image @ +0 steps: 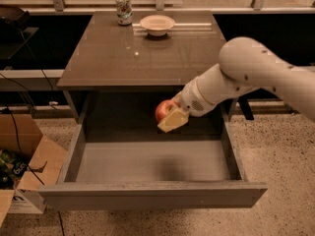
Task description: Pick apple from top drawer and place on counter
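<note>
I should let my gripper release the red apple on the middle of the counter [167,54], in front of the pale shallow bowl. The apple is now held above the open drawer's floor.
The red apple [164,110] is held in my gripper [170,116], lifted well above the floor of the open top drawer [152,162], just below the front edge of the counter [142,53]. The gripper's pale fingers [173,121] are shut around the apple's right and lower side. My white arm reaches in from the right. The drawer floor is bare, with a faint shadow under the apple.
A pale shallow bowl [157,23] and a can [123,8] stand at the back of the counter. A cardboard box [24,171] sits on the floor left of the drawer. A rail runs behind the counter.
</note>
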Robot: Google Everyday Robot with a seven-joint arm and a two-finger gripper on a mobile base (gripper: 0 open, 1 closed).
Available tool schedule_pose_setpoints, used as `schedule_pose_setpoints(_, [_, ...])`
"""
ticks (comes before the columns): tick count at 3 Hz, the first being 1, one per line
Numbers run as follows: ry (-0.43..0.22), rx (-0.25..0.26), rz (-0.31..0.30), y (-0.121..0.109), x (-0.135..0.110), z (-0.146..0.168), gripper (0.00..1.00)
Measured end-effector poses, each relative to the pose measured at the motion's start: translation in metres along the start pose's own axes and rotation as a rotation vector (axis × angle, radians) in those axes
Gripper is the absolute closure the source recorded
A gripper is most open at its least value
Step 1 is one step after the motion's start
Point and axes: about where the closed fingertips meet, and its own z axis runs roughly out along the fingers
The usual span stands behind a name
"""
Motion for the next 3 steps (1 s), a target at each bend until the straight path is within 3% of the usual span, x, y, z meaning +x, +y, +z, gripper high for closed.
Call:
schedule_pose_setpoints(1, [-0.005, 0.033, -0.038, -0.037, -0.019, -0.043, 1.0])
schedule_pose_setpoints(3, [0.009, 0.088, -0.029, -0.123, -0.06, -0.07, 1.0])
